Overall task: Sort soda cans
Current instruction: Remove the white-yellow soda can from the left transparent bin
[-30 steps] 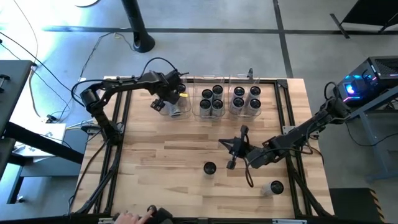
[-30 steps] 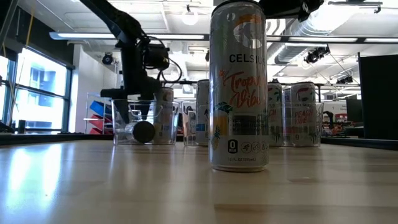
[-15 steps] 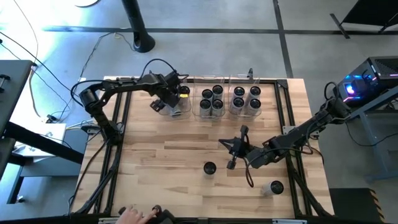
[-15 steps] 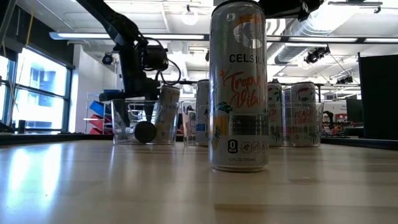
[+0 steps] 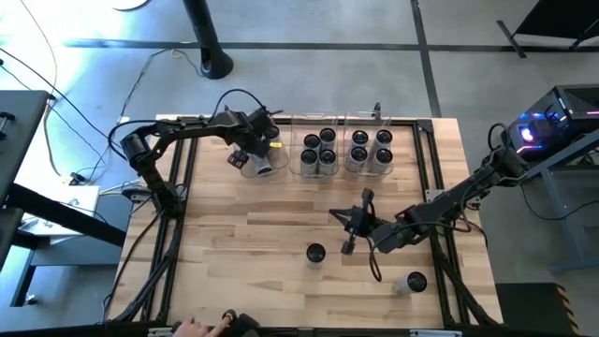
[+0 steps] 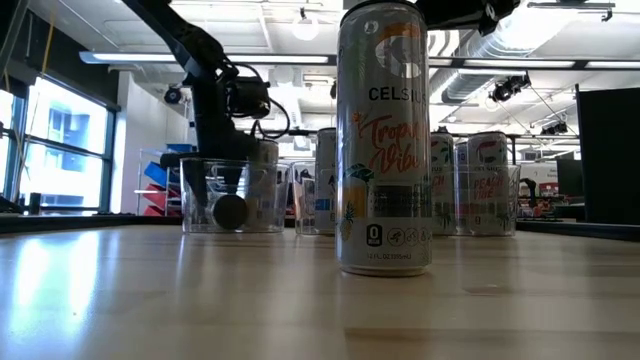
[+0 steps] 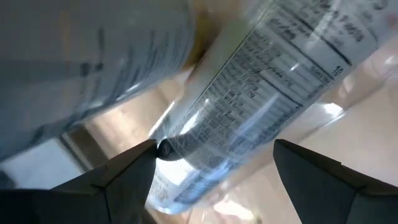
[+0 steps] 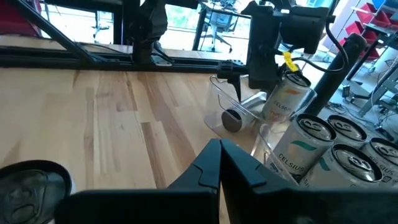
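The lying can slants across my left gripper's fingers close to the can's end. Next, my left gripper opens and takes the can nearer its middle (image 7: 252, 99).
Three clear bins stand along the far edge. The middle one (image 5: 318, 150) and the right one (image 5: 372, 150) hold upright cans. In the left bin (image 6: 200, 200) one can (image 8: 239, 115) lies on its side and a pale can (image 8: 283, 99) stands tilted. My left gripper (image 7: 214, 155) is open and reaches down into that bin, its fingers on either side of the lying can (image 7: 249, 112). Two loose cans stand on the table, one (image 5: 315, 253) mid-table and one (image 5: 412, 281) near the right corner. My right gripper (image 5: 349, 245) is shut and hovers beside the mid-table can. My left gripper comes from above into the left bin. One fingertip (image 7: 146, 155) sits right at the lying can's side. I cannot tell whether it touches that can or the tilted one beside it.
Bare wooden table (image 5: 243, 243) stretches between the bins and the near edge. A person's hand (image 5: 201, 328) shows at the near edge. The closest can (image 6: 385, 140) fills much of the low view.
My left gripper moved down a little over the left bin. The pale can in that bin tipped over to a slant and then came back nearer upright. My right arm kept still.
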Controlling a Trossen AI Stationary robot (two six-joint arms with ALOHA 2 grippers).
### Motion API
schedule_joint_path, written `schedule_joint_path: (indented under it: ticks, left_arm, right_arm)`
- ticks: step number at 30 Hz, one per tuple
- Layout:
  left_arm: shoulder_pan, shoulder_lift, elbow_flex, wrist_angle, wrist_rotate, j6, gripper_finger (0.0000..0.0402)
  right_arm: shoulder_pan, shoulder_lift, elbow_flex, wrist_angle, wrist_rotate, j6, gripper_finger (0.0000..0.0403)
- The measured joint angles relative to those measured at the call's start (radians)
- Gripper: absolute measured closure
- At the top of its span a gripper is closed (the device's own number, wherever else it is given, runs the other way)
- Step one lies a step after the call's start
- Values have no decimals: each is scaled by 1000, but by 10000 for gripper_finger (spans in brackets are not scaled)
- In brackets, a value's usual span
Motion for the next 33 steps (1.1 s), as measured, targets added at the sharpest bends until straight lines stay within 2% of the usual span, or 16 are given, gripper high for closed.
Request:
schedule_joint_path:
  ticks: [7,16,21,27,29,33]
  left_arm:
    - [-3,-7,-61,93,22,133,87]
    - [-1,-5,-65,105,25,154,108]
    - [-2,-3,-66,118,-2,245,118]
    - [0,-3,-66,122,23,359,116]
    - [-5,-3,-66,121,23,350,117]
    - [-26,-2,-66,114,-43,214,121]
  right_arm:
    - [25,0,0,29,0,7,402]
    - [30,0,0,47,2,1,402]
    - [30,0,0,47,2,4,402]
    - [30,0,0,46,2,6,402]
    - [30,0,0,46,-2,7,402]
    - [30,0,0,46,-44,21,402]
